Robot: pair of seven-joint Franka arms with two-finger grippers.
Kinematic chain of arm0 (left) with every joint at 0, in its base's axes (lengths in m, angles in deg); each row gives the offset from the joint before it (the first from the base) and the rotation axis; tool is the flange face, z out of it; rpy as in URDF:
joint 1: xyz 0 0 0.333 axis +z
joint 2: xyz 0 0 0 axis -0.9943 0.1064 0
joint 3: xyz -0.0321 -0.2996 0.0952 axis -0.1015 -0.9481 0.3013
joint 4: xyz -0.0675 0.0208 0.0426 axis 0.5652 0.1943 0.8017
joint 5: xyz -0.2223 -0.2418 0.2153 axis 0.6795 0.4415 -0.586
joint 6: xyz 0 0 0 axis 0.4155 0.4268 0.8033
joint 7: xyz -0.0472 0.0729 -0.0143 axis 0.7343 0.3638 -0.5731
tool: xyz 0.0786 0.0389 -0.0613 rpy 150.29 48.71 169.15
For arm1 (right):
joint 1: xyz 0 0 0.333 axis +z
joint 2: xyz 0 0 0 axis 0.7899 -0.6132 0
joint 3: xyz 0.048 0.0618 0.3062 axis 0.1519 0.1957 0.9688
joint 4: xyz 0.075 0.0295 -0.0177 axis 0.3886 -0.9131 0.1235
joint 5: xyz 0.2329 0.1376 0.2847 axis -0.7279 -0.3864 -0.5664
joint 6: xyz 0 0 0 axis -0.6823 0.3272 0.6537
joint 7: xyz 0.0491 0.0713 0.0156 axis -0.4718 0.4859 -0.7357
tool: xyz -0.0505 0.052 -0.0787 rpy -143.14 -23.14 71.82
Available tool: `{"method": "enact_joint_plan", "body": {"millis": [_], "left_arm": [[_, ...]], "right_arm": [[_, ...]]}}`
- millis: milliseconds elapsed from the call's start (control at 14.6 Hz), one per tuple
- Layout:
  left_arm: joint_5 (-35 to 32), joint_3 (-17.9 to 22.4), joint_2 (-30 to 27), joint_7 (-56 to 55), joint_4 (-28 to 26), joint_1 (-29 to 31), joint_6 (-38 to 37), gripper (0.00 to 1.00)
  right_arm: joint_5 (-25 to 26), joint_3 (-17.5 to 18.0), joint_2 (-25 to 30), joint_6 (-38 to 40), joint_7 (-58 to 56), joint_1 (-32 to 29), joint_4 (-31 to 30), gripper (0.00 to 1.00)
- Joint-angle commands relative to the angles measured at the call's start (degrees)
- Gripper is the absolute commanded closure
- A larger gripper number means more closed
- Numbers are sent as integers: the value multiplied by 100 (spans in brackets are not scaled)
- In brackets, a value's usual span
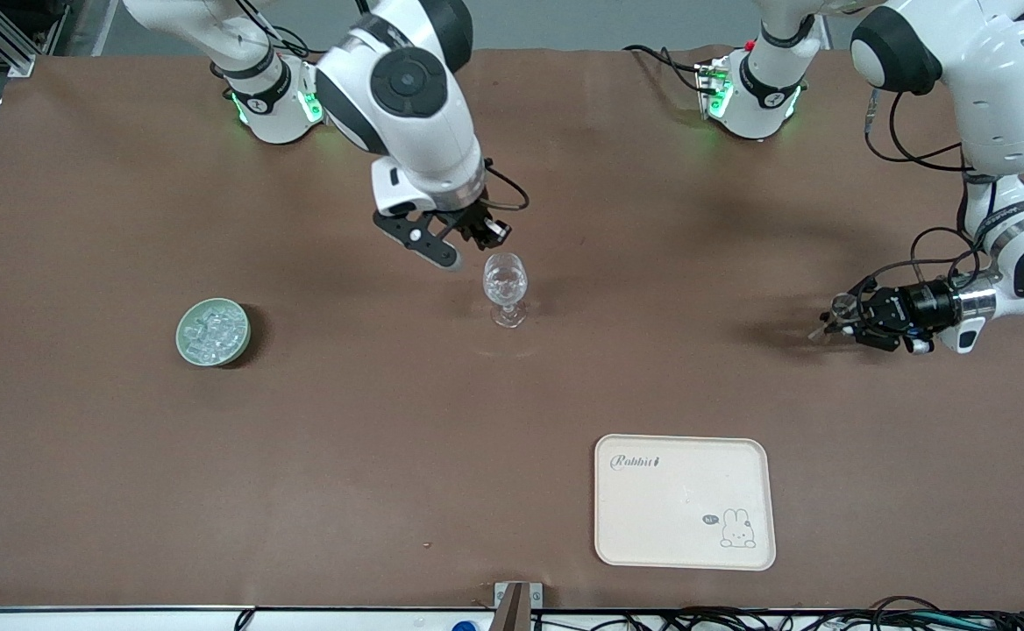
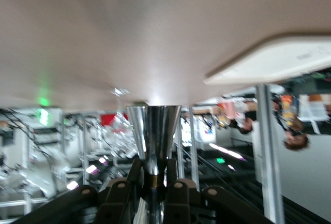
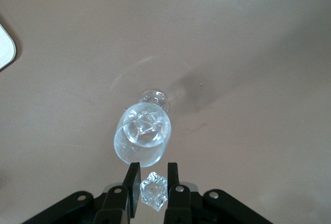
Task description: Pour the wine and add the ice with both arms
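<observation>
The robot's left gripper should set the silver metal cup down on the cream tray (image 1: 727,492) by the rabbit print's ears.
A clear stemmed glass (image 1: 505,285) stands mid-table with ice cubes (image 3: 145,124) in its bowl. My right gripper (image 1: 482,231) hangs just above the glass, toward the robots' bases. In the right wrist view my right gripper (image 3: 153,168) is shut on one clear ice cube (image 3: 154,192), with the glass (image 3: 124,149) right below the fingertips. A green bowl (image 1: 212,331) of ice cubes sits toward the right arm's end. My left gripper (image 1: 838,321) is held sideways low over the table at the left arm's end. In the left wrist view it (image 2: 154,175) is shut on the stem of a silver cone-shaped metal cup (image 2: 154,125).
A cream tray (image 1: 684,501) with a rabbit print lies near the front camera, toward the left arm's end. It also shows in the left wrist view (image 2: 269,58), and its corner shows in the right wrist view (image 3: 4,48). The brown table (image 1: 389,456) carries nothing else.
</observation>
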Motion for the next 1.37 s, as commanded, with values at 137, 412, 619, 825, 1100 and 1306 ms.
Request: {"method": "enact_joint_plan", "body": {"millis": [137,412,619,825,1100,1306], "left_arm": [[767,-905,31,-1035,628,20,820,100],[1128,-1749,39,-1827,1261,73,2243,100],[1489,-2320,206,-2179,1709,73,3394,100],[1796,-2725,364,-2215,1851,73,4379,100],[2236,-2875,953,-2180,2510,82,4742,97],[2403,-2937,1120,-2040,2624,56,4978,97]], "right_arm": [[374,6,-278,-351,121,100,77,99],[427,6,-455,-379,165,241,68,99],[453,-3,-533,-379,174,302,59,98],[524,-3,-613,-406,174,303,59,98],[533,-3,-648,-467,174,338,68,96],[568,6,-701,-485,174,346,68,90]]}}
